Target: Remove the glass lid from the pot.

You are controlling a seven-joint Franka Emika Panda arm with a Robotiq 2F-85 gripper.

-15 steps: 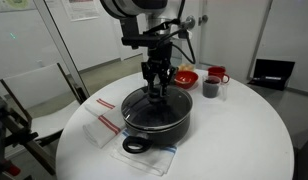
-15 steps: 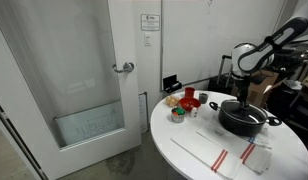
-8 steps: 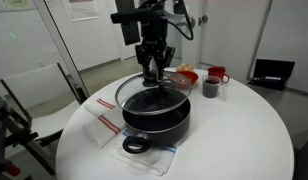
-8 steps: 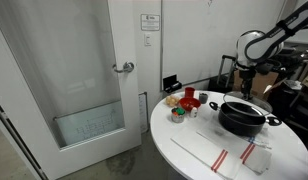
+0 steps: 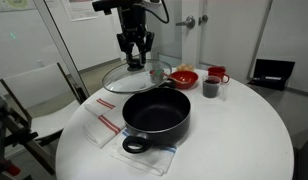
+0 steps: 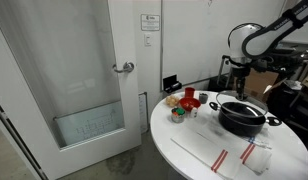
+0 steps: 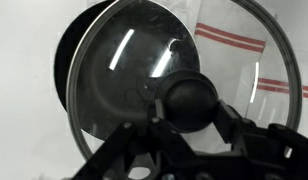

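The robot's gripper should set the glass lid, now held in the air above the table, down on the white table (image 5: 127,99) between the black pot and the far edge of the table.
The wide black pot (image 5: 155,112) sits uncovered on a towel on the round white table, also in an exterior view (image 6: 242,115). My gripper (image 5: 136,62) is shut on the black knob (image 7: 190,100) of the glass lid (image 5: 134,78). It holds the lid in the air, above the table and off to one side of the pot. In the wrist view the transparent disc with its metal rim (image 7: 104,75) fills the picture, the pot's dark inside (image 7: 66,60) showing past its edge. In an exterior view the lid (image 6: 234,95) hangs just above the pot.
A red bowl (image 5: 184,76), a small dark cup (image 5: 210,89) and a red mug (image 5: 217,75) stand behind the pot. White towels with red stripes (image 5: 102,122) lie beside the pot. A glass door (image 6: 69,80) and a chair (image 5: 34,100) stand beyond the table.
My gripper has lifted the glass lid off the pot and carried it up and sideways, leaving the pot open.
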